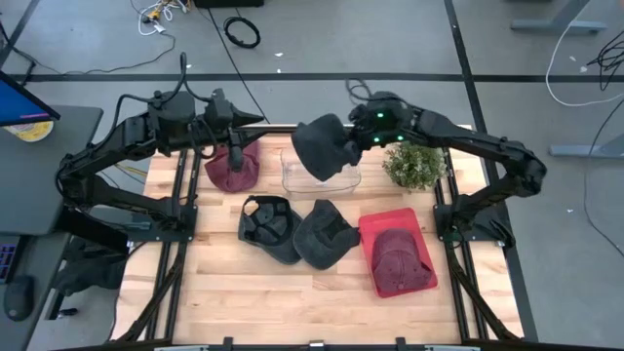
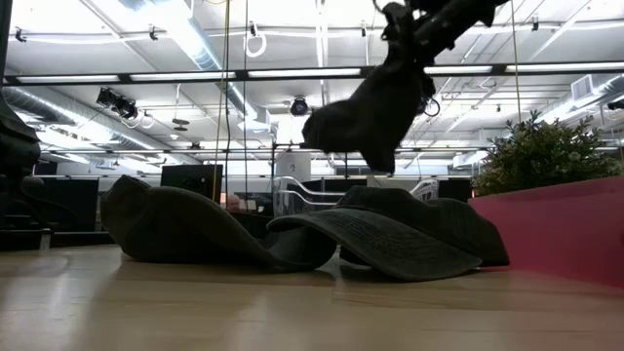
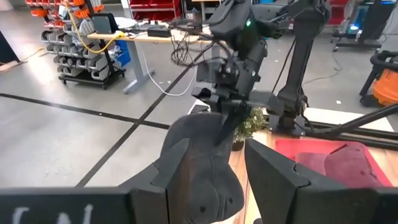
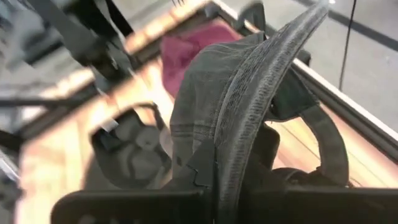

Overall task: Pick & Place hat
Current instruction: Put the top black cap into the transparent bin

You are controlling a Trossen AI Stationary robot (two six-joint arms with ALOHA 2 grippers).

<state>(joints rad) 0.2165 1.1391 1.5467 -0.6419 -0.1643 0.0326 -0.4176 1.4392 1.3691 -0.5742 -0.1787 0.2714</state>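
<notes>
The robot's right gripper should release the dark grey hat inside the clear container (image 1: 344, 171), toward the side of the container near the green plant. The hat now hangs above that container.
A dark grey hat (image 1: 324, 148) hangs in the air from my right gripper (image 1: 363, 136), above a clear container (image 1: 292, 177) near the table's far edge. The low view shows this hat (image 2: 375, 112) well above the table. My left gripper (image 1: 239, 146) is open near the far-left corner, over a maroon hat (image 1: 229, 174) that lies on the table, and touches nothing. In the left wrist view my left gripper (image 3: 214, 149) looks level toward the held hat (image 3: 202, 174). My right gripper (image 4: 217, 193) is shut on the dark grey hat's brim edge (image 4: 249, 112), pinched between the two fingers. It comes from the table's right side, slanting down. The hat is lifted clear, its crown hanging below and to the left of the fingers.
Two more dark hats (image 1: 265, 226) (image 1: 327, 234) lie side by side mid-table. To their right a red tray (image 1: 390, 219) holds a maroon hat (image 1: 400, 258). A small green plant (image 1: 414, 166) stands at the far right. Bare wood runs along the near edge.
</notes>
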